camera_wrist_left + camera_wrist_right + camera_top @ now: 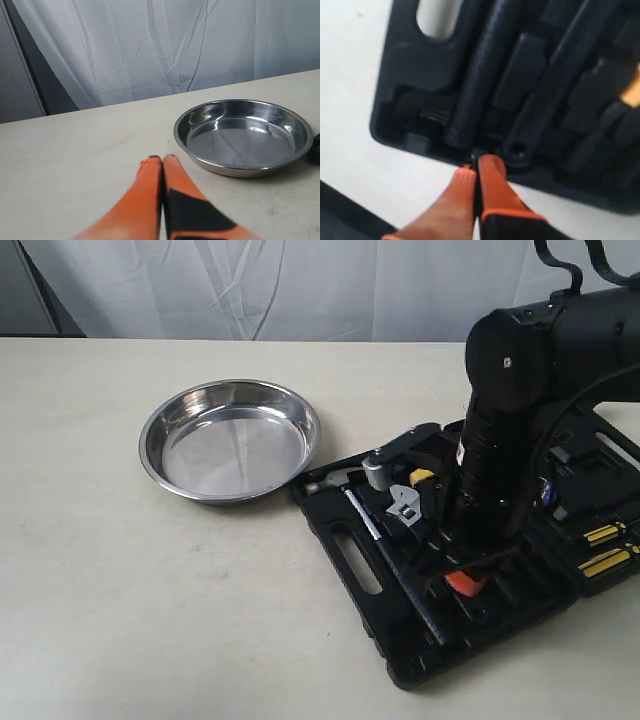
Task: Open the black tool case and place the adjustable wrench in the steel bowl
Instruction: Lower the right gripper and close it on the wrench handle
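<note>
Next, I open my right gripper, which is shut near the end of the wrench's handle while the wrench lies in its slot, and grip just below the wrench's jaw head (414,521).
The black tool case (350,530) lies open on the right of the table, its tools in moulded slots. The adjustable wrench (405,505) rests in the case, silver jaw head showing, with its handle running under my right arm. My right gripper (465,582) hangs low over the case, and in the wrist view its orange fingers (490,175) are pressed together above the case's edge (410,140). I cannot tell if anything thin is between them. The steel bowl (230,440) stands empty to the left of the case. My left gripper (162,158) is shut on nothing, over bare table near the bowl (245,140).
A long-handled hammer (378,472) lies in the case beside the wrench, its dark grip (480,75) running past the handle cutout (357,562) toward the case's front edge. Yellow-handled screwdrivers (605,560) sit in the case's right half. A white curtain (300,285) hangs behind the table.
</note>
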You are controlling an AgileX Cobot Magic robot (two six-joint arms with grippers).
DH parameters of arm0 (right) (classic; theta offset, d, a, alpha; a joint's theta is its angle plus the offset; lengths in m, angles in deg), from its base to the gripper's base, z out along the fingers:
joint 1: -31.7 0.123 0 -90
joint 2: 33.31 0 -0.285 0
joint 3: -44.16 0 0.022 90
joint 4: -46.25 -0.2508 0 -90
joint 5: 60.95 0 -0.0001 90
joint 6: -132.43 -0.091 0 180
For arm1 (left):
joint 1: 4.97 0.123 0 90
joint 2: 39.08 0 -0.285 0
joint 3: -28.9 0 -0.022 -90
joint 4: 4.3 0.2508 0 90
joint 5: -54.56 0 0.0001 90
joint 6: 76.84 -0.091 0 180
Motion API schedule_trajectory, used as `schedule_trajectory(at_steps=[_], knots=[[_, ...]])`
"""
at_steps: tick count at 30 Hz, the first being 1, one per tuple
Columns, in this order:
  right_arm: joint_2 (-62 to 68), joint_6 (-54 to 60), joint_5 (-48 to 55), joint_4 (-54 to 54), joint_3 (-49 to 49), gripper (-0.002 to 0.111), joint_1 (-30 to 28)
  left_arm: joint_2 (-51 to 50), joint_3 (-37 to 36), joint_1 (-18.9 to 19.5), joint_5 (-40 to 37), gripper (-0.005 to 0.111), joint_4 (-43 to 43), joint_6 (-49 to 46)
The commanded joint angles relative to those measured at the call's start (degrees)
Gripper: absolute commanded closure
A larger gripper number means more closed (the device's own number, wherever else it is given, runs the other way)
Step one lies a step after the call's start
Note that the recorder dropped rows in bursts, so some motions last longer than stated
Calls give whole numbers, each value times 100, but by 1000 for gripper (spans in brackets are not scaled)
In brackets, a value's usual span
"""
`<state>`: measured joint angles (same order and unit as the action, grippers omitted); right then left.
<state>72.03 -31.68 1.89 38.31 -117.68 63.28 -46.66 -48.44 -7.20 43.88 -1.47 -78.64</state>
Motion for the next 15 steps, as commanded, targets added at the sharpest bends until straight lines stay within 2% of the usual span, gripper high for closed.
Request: schedule_trajectory(at_steps=[1,5,7,8,10,13,14,15], knots=[[-66,-1457,519,1650,-14,107,-21,-20,12,-21,29,106,-15,9],[-66,-4028,-233,4303,-14,107,-21,-20,12,-21,29,106,-15,9],[-66,-5058,-924,5088,-14,107,-21,-20,12,-21,29,106,-15,9],[-66,-5175,-1377,5139,-14,107,-21,-20,12,-21,29,106,-15,9],[-66,-4631,-2479,4614,-14,107,-21,-20,12,-21,29,106,-15,9],[-66,-2823,-3511,2996,-14,107,-9,-20,12,-21,29,106,-15,9],[-66,-1197,-3645,1355,-14,107,3,-20,12,-21,29,106,-15,9],[-55,-530,-3557,590,-14,107,3,-20,12,-21,29,106,-15,9]])
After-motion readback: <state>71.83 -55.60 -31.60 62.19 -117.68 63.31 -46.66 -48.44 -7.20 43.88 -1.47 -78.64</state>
